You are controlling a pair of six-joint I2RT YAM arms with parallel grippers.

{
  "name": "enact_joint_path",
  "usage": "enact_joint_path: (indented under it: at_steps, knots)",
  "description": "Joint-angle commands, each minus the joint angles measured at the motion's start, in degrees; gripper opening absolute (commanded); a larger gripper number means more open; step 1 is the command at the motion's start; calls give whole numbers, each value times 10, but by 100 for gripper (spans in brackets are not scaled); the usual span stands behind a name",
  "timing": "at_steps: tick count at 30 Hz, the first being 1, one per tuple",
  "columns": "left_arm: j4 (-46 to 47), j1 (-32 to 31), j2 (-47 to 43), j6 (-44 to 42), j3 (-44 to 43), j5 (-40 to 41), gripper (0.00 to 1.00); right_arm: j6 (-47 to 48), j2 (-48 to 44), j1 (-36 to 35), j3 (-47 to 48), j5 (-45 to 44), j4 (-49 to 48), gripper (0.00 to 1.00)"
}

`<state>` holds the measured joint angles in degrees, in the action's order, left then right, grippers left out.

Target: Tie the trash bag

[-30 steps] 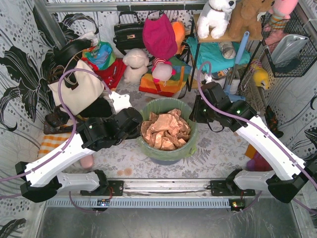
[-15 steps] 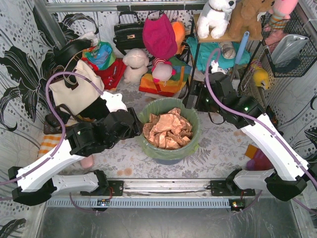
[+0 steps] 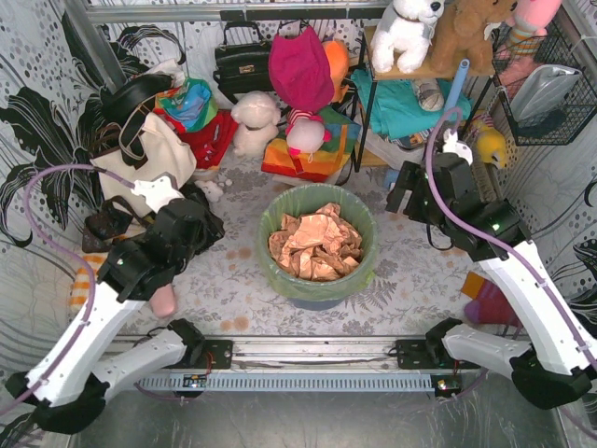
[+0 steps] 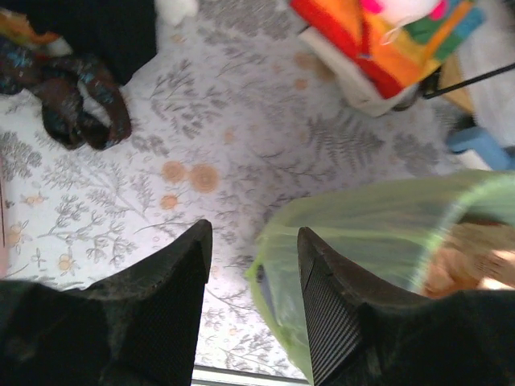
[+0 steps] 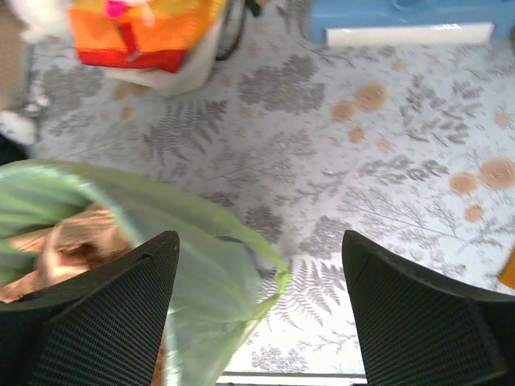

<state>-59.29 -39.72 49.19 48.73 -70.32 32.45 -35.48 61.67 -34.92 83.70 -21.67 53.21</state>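
Note:
The robot's right gripper should close on the pointed loose end [image 3: 372, 277] [image 5: 282, 277] of the trash bag, which sticks out beyond the bin on the right gripper's side.
The lime-green trash bag [image 3: 280, 217] lines a blue-grey round bin [image 3: 317, 301] at the middle of the floor, its mouth open over crumpled tan-brown paper [image 3: 314, 245]. My left gripper [image 3: 207, 227] hangs left of the bin, apart from the rim. In the left wrist view the left gripper [image 4: 253, 233] is open, with the bag's rim [image 4: 378, 225] below and to the right. My right gripper [image 3: 403, 191] is up and right of the bin. In the right wrist view the right gripper [image 5: 259, 241] is wide open and holds nothing, above the bag's edge [image 5: 201, 241].
A cream tote bag [image 3: 140, 168] and dark brown straps [image 4: 76, 100] lie at the left. Behind the bin are a colourful bag [image 3: 303, 154], a white plush [image 3: 254, 121] and a black handbag [image 3: 241, 61]. A shelf [image 3: 373, 112] and a wire basket [image 3: 550, 89] stand at the right.
Both grippers have opened and drawn away from the bag's rim, the left one back to the left, the right one to the right. The rim has settled back round the bin.

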Motion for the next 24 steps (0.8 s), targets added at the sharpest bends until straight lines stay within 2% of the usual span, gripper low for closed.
enact_joint_path:
  at_steps: [1, 8, 15, 24]
  knots:
    - [91, 91, 0, -47, 85, -140, 55, 16, -23, 61, -69, 47, -36, 81]
    - [219, 155, -40, -39, 254, -275, 55, -7, -43, 90, -211, 106, -111, 79]
    - [412, 161, -73, 23, 430, -423, 53, -24, -79, 92, -336, 127, -191, 78]
    - [581, 161, -92, 112, 571, -508, 56, -57, -107, 92, -458, 156, -265, 74]
